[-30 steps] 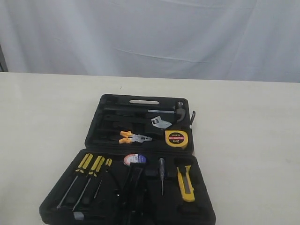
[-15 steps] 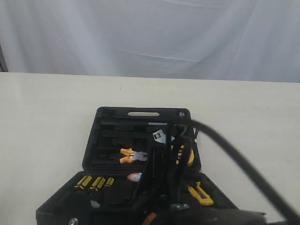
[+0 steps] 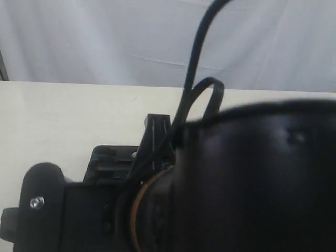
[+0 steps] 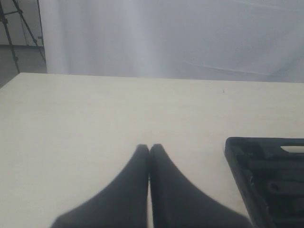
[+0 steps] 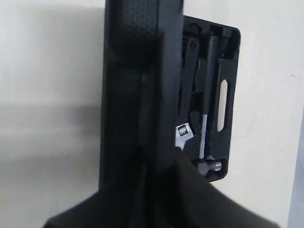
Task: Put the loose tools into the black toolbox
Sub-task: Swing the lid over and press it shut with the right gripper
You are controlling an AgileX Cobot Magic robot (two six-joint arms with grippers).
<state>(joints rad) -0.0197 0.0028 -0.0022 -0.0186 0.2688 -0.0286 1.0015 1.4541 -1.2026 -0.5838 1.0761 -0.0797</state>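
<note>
I should use my right gripper to lay the black toolbox's raised half, now swung up on edge, down on the flat half holding the silver wrench (image 3: 136,198) (image 5: 192,99).
The black toolbox (image 5: 227,71) lies on the pale table with its near half (image 5: 137,71) swung up on edge. My right gripper (image 5: 152,166) is shut on that raised half, one finger on each side. In the exterior view my right arm (image 3: 252,178) fills most of the picture, and only a corner of the toolbox (image 3: 107,157) shows. The loose tools are hidden behind the raised half and the arm. My left gripper (image 4: 149,148) is shut and empty, hovering over bare table to the left of the toolbox corner (image 4: 247,152).
A silver wrench (image 5: 184,133) and a hammer head (image 5: 214,166) sit in recesses of the flat half. A black cable (image 3: 197,58) loops up from my right arm. Pale table (image 4: 85,118) spreads left of the case, with a white curtain behind.
My right arm has risen in front of the exterior camera, and the toolbox's near half has gone from lying flat to standing up. The tools seen earlier are now covered.
</note>
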